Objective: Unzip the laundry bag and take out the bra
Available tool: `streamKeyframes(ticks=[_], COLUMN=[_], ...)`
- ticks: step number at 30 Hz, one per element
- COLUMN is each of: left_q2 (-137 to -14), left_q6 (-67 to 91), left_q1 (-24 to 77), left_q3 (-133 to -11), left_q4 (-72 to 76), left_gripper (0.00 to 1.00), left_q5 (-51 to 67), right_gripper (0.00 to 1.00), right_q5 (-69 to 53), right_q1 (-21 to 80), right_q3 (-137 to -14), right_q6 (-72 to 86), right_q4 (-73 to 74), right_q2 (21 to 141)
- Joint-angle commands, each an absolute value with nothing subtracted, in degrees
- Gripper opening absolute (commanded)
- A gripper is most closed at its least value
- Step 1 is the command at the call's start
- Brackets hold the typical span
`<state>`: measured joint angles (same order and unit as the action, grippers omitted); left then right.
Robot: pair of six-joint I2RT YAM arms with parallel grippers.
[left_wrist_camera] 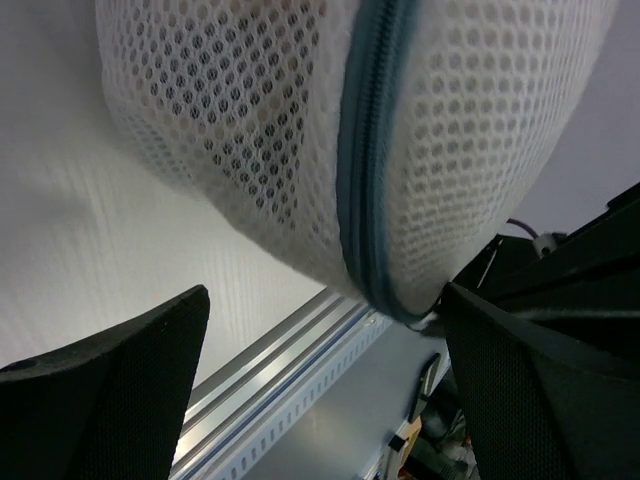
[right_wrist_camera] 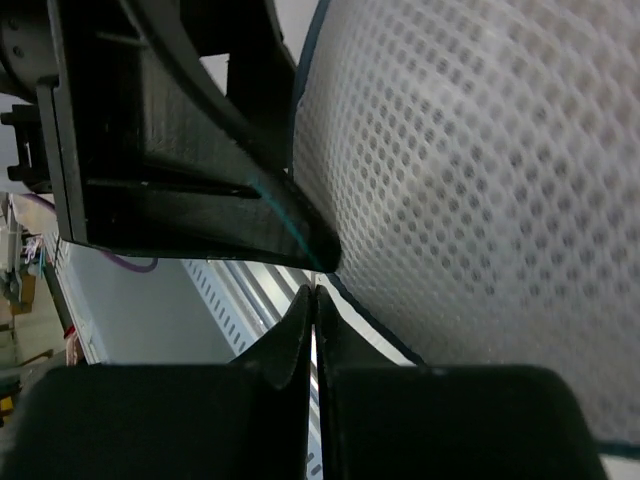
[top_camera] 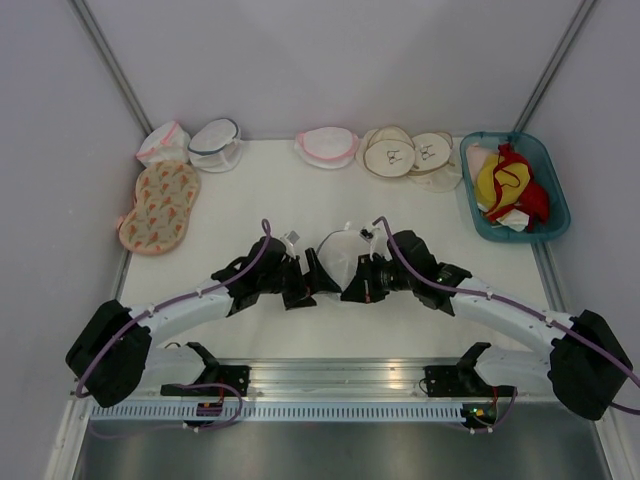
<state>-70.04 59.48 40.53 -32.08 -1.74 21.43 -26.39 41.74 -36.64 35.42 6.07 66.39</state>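
Observation:
The laundry bag's front edge is crowded with my grippers, so next my left gripper grabs the zipper farther back [left_wrist_camera: 368, 140] and holds it while my right gripper pulls.
The laundry bag [top_camera: 343, 255], white mesh with blue-grey zipper trim, sits between both grippers at the table's middle front. In the left wrist view the laundry bag [left_wrist_camera: 250, 120] fills the upper frame, its zipper running down to a point near my right arm. My left gripper [top_camera: 318, 278] is open, and the bag lies just beyond the left gripper [left_wrist_camera: 325, 295]. My right gripper [top_camera: 350, 290] is shut. In its wrist view the right gripper [right_wrist_camera: 313, 292] pinches the trimmed edge of the laundry bag [right_wrist_camera: 480, 180]. The bra is hidden; only a faint beige tint shows through the mesh.
Along the back edge lie a pink-trimmed bag [top_camera: 160, 143], a flatter dark-trimmed mesh bag [top_camera: 217, 143], another pink-trimmed bag [top_camera: 327, 146] and round beige padded pieces [top_camera: 400, 155]. A teal basket [top_camera: 548, 190] holds red and yellow garments. A patterned peach item [top_camera: 158, 205] lies far left.

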Motion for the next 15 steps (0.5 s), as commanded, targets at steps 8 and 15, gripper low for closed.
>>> streamKeyframes(ticks=[8,15], left_q2=[-71.98,-78.04], left_q6=[68.2,67.06], left_q1=[40.61,40.61], left_q3=[-36.03,-35.95], left_q4=[9.84,14.67], left_gripper=[0.99,0.46], left_q5=[13.8,16.17], right_gripper=[0.0,0.0], right_q5=[-26.37,-24.88], right_q1=[45.88,45.79], right_q3=[-39.11,-39.81], right_q6=[36.57,35.6], right_q4=[-0.35,1.84], right_q2=[68.12,68.2])
